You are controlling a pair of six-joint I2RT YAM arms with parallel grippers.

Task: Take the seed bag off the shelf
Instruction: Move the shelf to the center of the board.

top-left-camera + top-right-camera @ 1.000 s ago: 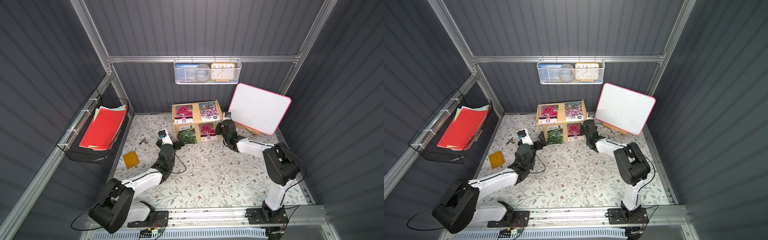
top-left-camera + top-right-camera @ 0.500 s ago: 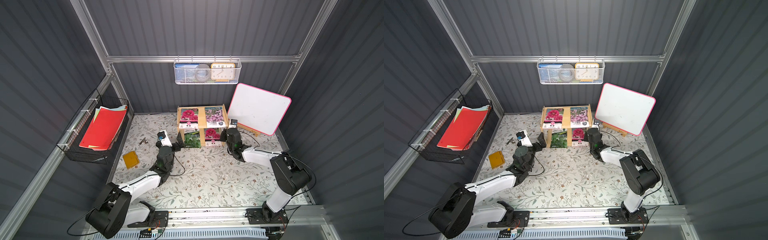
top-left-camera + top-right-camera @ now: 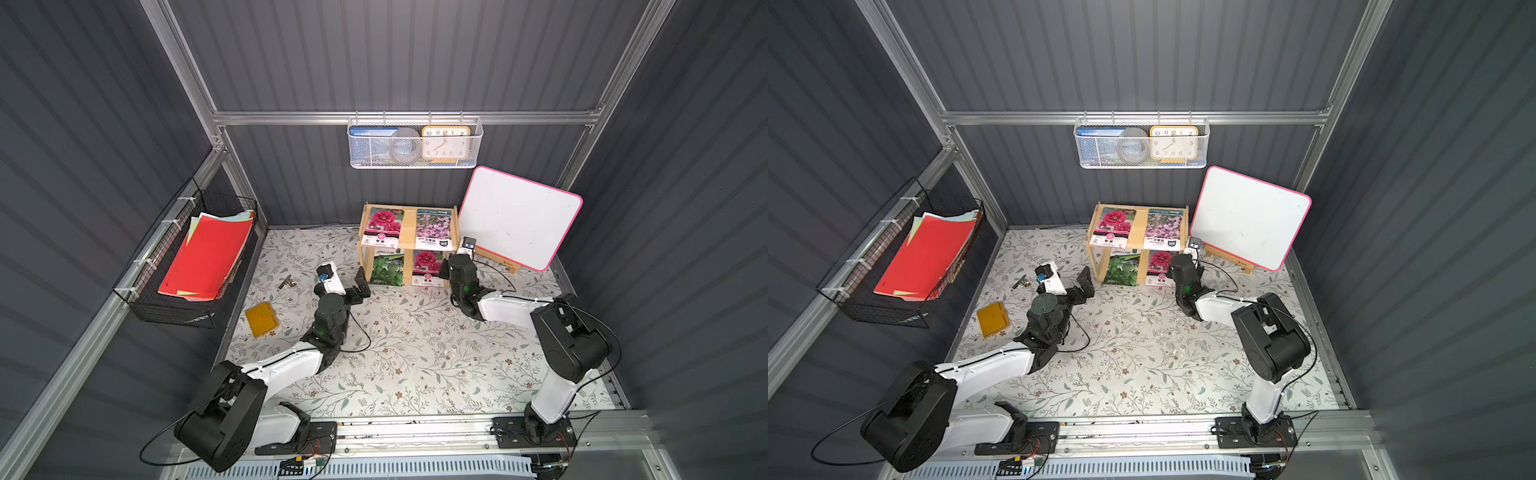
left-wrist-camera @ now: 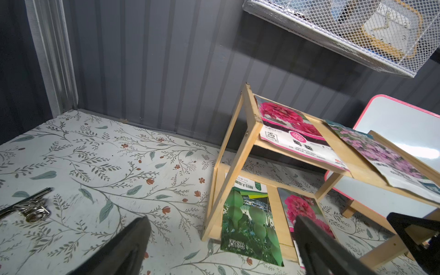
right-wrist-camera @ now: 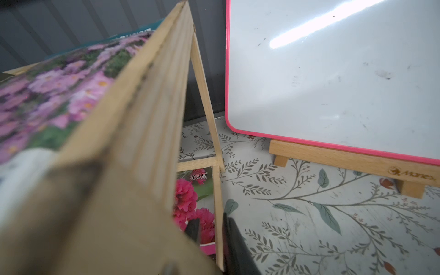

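Next, my right gripper sets the thin front post free on the floral mat at the shelf's whiteboard-side corner (image 3: pixel 452 290).
The bamboo shelf (image 3: pixel 409 245) stands at the back of the floral mat. Several seed bags lie on it. A pink-flower bag (image 3: pixel 382 226) and a purple-flower bag (image 3: pixel 433 228) are on the top board. A green bag (image 4: pixel 250 221) and another pink bag (image 5: pixel 190 202) are on the lower tier. My right gripper (image 5: pixel 212 229) is shut on the shelf's thin front right post (image 5: pixel 218 214), one finger on each side. In both top views it sits low at that corner (image 3: pixel 444 272). My left gripper (image 4: pixel 221 238) (image 3: pixel 362 284) is open, just off the shelf's lower left front, facing the green bag and holding nothing.
A pink-rimmed whiteboard (image 3: pixel 517 216) on a wooden easel stands close to the right of the shelf. A white mesh basket (image 3: pixel 415 162) with a clock hangs on the back wall. A black wire basket (image 3: pixel 166 307) of red papers hangs on the left wall. A yellow notebook (image 3: pixel 261 319) and metal clip (image 3: pixel 286 282) lie on the mat.
The shelf, with its bags, has slid to the right toward the whiteboard, with my right gripper shut on its post. My right arm has drawn back. The left gripper has barely moved.
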